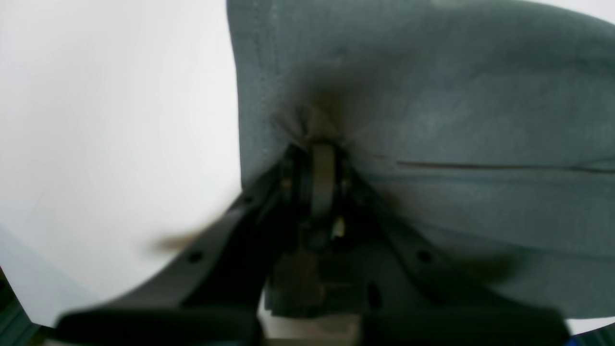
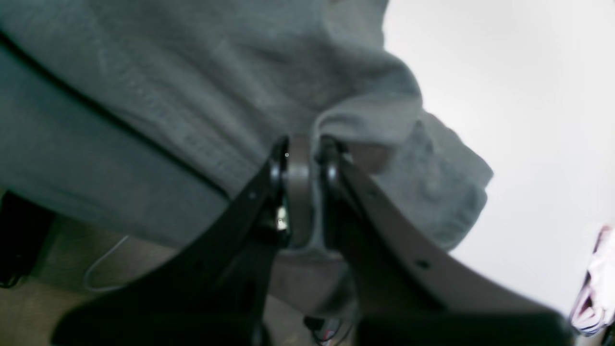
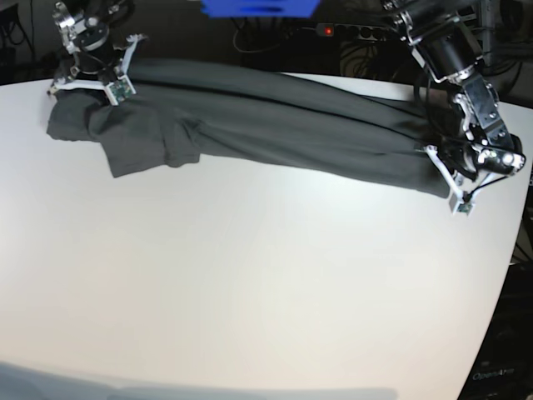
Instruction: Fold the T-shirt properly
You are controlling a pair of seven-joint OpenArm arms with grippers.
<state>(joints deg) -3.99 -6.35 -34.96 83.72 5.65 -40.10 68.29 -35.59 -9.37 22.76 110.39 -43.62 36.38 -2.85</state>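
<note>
The T-shirt is hanging over the table's near edge by my right gripper, so I will open that gripper, grab the shirt beside the sleeve [image 3: 100, 125] and move it outward onto the table.
The dark grey T-shirt [image 3: 291, 125] lies stretched in a long band across the side of the white table [image 3: 250, 292] nearest my base, with a sleeve spread out at its left end in the base view. My left gripper [image 3: 443, 172] is at the band's right end. In the left wrist view that gripper [image 1: 323, 146] is shut on a pinched bunch of the T-shirt [image 1: 456, 120] near a stitched hem. My right gripper [image 3: 87, 83] is at the left end. In the right wrist view it [image 2: 305, 144] is shut on a fold of the T-shirt [image 2: 168, 96].
The table's curved right edge [image 3: 508, 250] runs close to my left gripper. Past the table edge nearest my base are a power strip with a red light [image 3: 333, 31], cables and a blue object [image 3: 258, 7]. A loose cable [image 2: 103, 269] lies on the floor, and a pink-white item [image 2: 596, 283] shows at the right.
</note>
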